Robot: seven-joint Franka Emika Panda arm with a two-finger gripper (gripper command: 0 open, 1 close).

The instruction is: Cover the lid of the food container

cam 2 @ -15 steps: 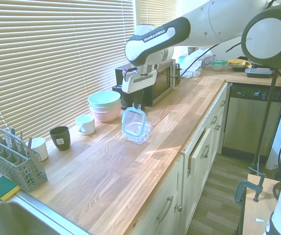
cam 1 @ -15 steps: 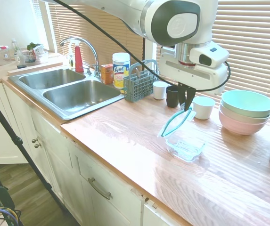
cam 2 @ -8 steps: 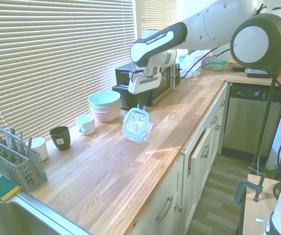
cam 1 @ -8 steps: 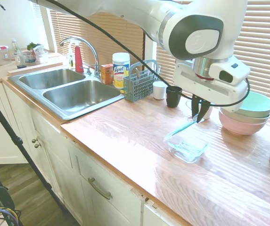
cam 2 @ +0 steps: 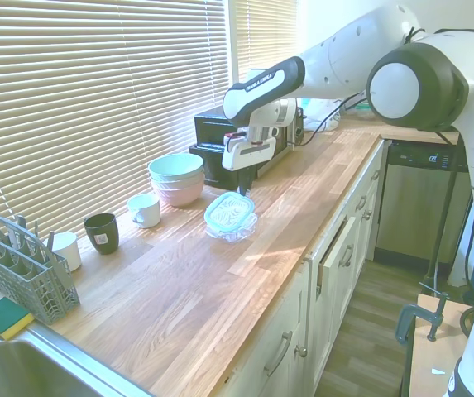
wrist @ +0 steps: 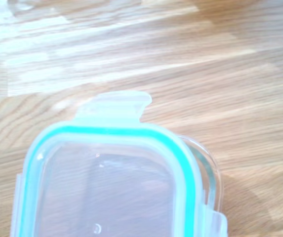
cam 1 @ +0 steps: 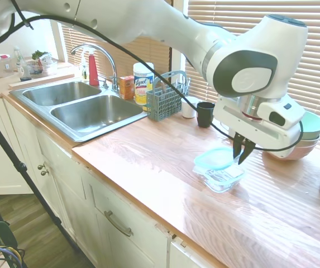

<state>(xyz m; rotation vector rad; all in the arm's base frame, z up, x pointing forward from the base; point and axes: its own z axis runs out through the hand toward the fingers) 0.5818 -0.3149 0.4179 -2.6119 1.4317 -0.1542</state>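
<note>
Next, my gripper releases the clear lid so it sits flat on the rim of the food container (cam 1: 218, 168) (wrist: 122, 223), squarely over the shallow dish.
The clear lid (cam 1: 215, 158) with a teal rim lies almost flat on top of the food container (cam 1: 222, 180), a shallow clear dish on the wooden counter. It sits slightly off-centre, so the dish's rim pokes out on one side (wrist: 208, 165). My gripper (cam 1: 241, 154) points straight down at the lid's far edge, its fingers pinched together on that edge. In the second exterior view the lid (cam 2: 228, 210) covers the container (cam 2: 235, 230) below my gripper (cam 2: 244, 185). Three snap tabs (wrist: 114, 104) of the lid (wrist: 106, 187) show in the wrist view.
Stacked mint and pink bowls (cam 1: 309, 133) stand just behind the gripper. A white mug (cam 2: 144, 209), a dark cup (cam 1: 205, 114) and a cutlery basket (cam 1: 165, 100) line the window side. A black appliance (cam 2: 249, 136) is at the back and the sink (cam 1: 84, 109) further along.
The lid swung down from a steep tilt to nearly flat on the container. My gripper moved with it, down and toward the bowls' side of the dish.
</note>
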